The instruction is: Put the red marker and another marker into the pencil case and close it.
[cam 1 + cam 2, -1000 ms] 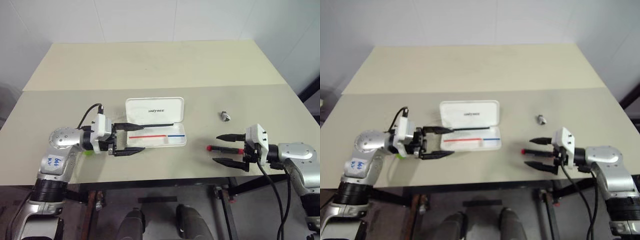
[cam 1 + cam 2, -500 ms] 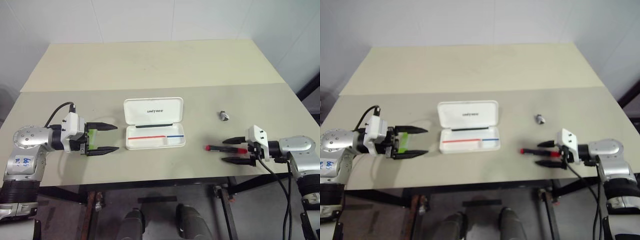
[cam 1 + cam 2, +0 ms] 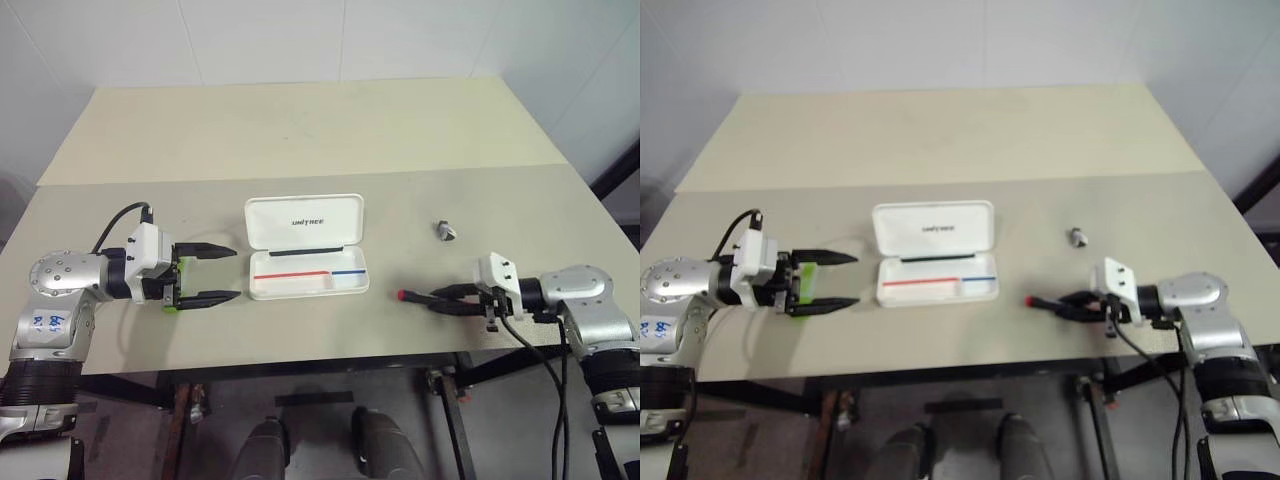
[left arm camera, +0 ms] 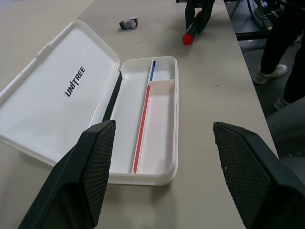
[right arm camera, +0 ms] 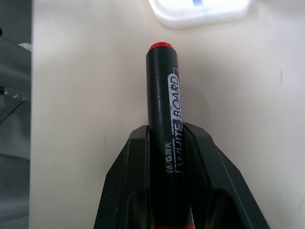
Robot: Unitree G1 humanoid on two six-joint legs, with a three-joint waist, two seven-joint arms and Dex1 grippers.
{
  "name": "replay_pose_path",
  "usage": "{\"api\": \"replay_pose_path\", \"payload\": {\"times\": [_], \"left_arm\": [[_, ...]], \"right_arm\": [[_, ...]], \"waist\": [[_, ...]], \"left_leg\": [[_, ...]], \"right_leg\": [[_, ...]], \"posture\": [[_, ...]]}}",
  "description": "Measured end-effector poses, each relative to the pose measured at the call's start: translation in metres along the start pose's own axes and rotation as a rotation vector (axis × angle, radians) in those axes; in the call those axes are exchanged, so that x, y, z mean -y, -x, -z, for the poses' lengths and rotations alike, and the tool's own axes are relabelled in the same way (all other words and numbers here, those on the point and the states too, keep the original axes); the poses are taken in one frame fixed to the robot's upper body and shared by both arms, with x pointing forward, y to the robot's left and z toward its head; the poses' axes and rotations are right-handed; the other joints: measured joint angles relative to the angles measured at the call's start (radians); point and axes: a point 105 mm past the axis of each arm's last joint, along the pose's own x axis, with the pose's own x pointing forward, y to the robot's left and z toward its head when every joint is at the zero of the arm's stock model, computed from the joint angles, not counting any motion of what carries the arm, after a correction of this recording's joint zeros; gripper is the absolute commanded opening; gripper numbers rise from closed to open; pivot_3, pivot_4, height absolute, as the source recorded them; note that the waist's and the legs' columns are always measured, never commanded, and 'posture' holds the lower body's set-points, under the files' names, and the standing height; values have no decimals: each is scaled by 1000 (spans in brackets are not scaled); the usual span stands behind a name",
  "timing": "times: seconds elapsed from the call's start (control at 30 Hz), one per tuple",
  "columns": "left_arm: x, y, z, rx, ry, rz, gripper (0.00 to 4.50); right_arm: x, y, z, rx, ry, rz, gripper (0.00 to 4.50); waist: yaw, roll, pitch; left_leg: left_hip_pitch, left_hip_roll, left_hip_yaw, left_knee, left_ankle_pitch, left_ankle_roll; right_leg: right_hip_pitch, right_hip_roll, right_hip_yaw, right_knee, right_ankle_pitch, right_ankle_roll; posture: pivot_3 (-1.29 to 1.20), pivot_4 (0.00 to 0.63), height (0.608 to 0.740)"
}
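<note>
Next, I set the red marker with my right gripper in the pencil case tray [image 3: 312, 257], between red stripe and lid.
The pencil case [image 3: 300, 284] lies open at mid-table, its white lid [image 4: 57, 95] folded back and its tray showing a red and a blue stripe. My right gripper [image 3: 434, 298] is shut on the red marker [image 5: 162, 109]. The marker's black barrel and red end [image 3: 402, 295] stick out toward the case, low over the table. My left gripper [image 3: 236, 272] stands open to the left of the case, pointing at it, with nothing between its fingers. The other marker, a light-green one, lies under that gripper near its base.
A small grey object [image 3: 449, 231] lies on the table behind my right gripper. The table's front edge [image 3: 320, 358] runs just below both arms. A person's dark trouser leg and white shoe [image 4: 281, 57] stand beside the table.
My right gripper has shut on the red marker. My left arm drew back to the left, away from the case, and uncovered the green marker beneath it.
</note>
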Motion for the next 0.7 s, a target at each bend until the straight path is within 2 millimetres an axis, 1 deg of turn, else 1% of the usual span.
{"api": "replay_pose_path", "payload": {"times": [0.1,0.13,0.27,0.33,0.43,0.5,0.6,0.7], "left_arm": [[0,0,0,-2,-1,-1,3462],[0,0,0,-2,-1,-2,3462],[0,1,0,-8,-9,-4,3462],[0,3,2,-17,-8,-9,3462],[1,7,6,-38,-5,-15,3462],[2,8,7,-44,-5,-21,3462],[0,15,15,-61,15,-53,3462],[-3,20,19,-72,24,-79,3462]], "right_arm": [[3,-4,-21,37,47,-12,591],[5,-7,-31,59,65,-14,591],[13,-25,-79,165,179,-32,591],[14,-37,-95,203,206,-49,591],[14,-64,-107,226,225,-77,591],[15,-81,-110,224,238,-91,591],[22,-107,-113,216,260,-78,591],[26,-123,-113,201,280,-73,591]], "waist": [[0,0,0],[-1,0,0],[-2,0,0],[-1,0,0],[-1,0,0],[-1,0,0],[-2,0,0],[-1,1,0]], "left_leg": [[0,0,0,0,0,0],[0,0,0,0,0,0],[0,1,0,0,0,0],[0,1,-1,0,0,-1],[-1,1,-1,-1,0,-1],[-2,1,0,-1,-1,-1],[-2,1,0,-1,-1,-1],[-2,1,-1,-2,-1,-1]], "right_leg": [[0,0,0,0,0,0],[0,0,0,0,0,0],[-1,1,0,1,0,0],[-1,0,-1,1,0,-1],[-2,0,-1,0,0,-1],[-2,0,-1,0,0,-1],[-3,0,-1,1,-1,-1],[-4,0,-2,1,-1,-1]], "posture": [[0,150,740],[0,150,740],[0,150,740],[0,150,740],[0,150,740],[0,150,740],[0,150,740],[0,150,740]]}}
